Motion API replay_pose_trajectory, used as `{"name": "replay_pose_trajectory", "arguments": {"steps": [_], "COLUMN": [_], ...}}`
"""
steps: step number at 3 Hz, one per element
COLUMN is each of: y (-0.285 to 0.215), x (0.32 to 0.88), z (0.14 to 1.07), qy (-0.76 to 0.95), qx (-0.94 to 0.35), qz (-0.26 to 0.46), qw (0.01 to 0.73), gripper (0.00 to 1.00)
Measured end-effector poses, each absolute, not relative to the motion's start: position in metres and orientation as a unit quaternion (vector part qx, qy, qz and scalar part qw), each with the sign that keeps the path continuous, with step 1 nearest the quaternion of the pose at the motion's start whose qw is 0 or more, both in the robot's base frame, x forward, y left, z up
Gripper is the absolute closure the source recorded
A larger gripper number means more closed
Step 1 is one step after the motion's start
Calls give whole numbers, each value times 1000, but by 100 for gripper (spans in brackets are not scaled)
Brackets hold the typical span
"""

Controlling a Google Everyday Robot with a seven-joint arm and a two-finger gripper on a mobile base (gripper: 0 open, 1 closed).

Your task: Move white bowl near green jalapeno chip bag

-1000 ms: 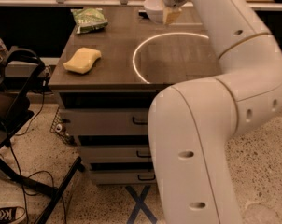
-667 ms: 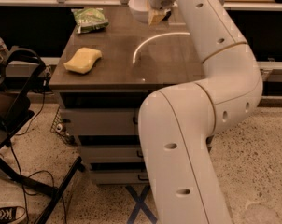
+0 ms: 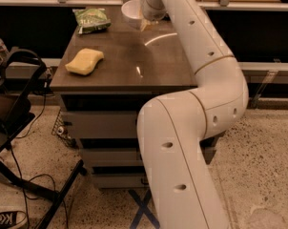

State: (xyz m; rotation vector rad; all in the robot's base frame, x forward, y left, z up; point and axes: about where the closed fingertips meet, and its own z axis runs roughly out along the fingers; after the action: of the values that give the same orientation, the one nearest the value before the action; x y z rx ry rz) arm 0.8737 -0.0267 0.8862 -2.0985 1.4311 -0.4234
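The white bowl, now slightly tilted at the far edge, will be released at the table's far edge, snug (image 3: 119,19) beside the green jalapeno chip bag.
The white bowl (image 3: 131,12) is at the far edge of the dark table (image 3: 134,66), slightly tilted. My gripper (image 3: 145,22) is at the bowl's right rim and is shut on it; most of the gripper is hidden behind my white arm (image 3: 196,46). The green jalapeno chip bag (image 3: 91,19) lies on the table's far left corner, about a bowl's width to the left of the bowl.
A yellow sponge (image 3: 84,61) lies on the left side of the table. Drawers (image 3: 101,125) sit under the tabletop. A black stand with cables (image 3: 20,128) is on the floor to the left. A counter ledge (image 3: 258,4) runs behind the table.
My gripper has carried the white bowl leftward along the back of the table, from the right side toward the green chip bag. The bag and sponge have not moved.
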Motion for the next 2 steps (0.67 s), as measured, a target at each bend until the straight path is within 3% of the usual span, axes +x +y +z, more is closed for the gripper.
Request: {"name": "replay_pose_trajectory", "arguments": {"steps": [2], "y": [27], "x": [915], "z": [835], "qy": [479], "qx": [-795], "qz": [-153], "qw": [340], "gripper": [98]}}
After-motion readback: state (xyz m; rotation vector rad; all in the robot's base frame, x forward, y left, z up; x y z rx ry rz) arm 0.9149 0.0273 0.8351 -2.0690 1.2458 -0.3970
